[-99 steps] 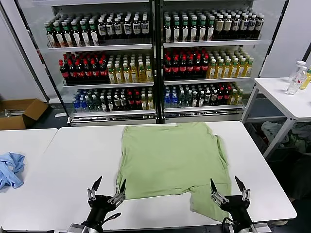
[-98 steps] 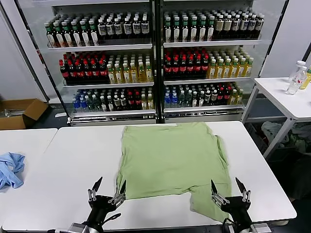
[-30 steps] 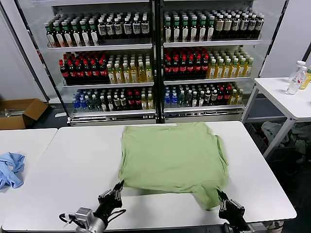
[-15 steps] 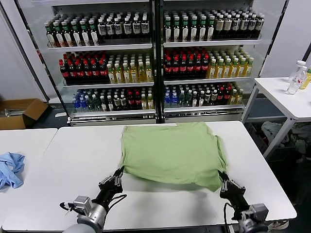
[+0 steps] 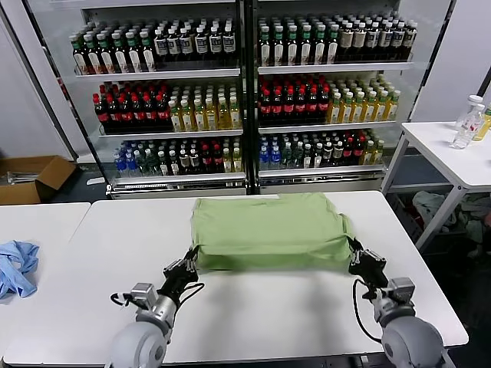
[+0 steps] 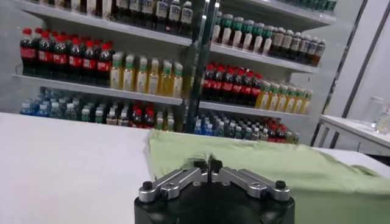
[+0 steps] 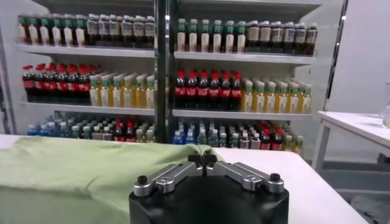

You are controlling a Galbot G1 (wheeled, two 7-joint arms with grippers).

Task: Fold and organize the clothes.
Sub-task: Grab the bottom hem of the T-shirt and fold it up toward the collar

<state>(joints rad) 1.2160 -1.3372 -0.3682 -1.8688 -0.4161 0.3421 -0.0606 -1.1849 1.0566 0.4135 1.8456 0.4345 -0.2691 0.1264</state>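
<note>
The shirt's far side is at the far edge of the table, so the left gripper and the right gripper will grab the near corners (image 5: 204, 265) and pull the shirt closer.
The clothes, one light green shirt (image 5: 268, 230), lie on the white table (image 5: 253, 314) with the near half lifted and doubled back over the far half. My left gripper (image 5: 190, 257) is shut on the shirt's near left corner, well above the table. At the near right corner my right gripper (image 5: 353, 251) is shut on the cloth as well. In the left wrist view the shut fingertips (image 6: 207, 163) pinch green cloth (image 6: 274, 173). The right wrist view shows the same, fingertips (image 7: 202, 159) closed on the fabric (image 7: 73, 173). Collar, buttons and chest print are hidden.
A light blue garment (image 5: 15, 268) lies on the left table. Glass-door coolers full of bottles (image 5: 245, 92) stand behind the table. A side table with bottles (image 5: 468, 123) is at the right, and a cardboard box (image 5: 31, 178) sits on the floor at the left.
Both grippers closed on the shirt's near corners, then carried them up and away from me, so the near half now folds over the far half.
</note>
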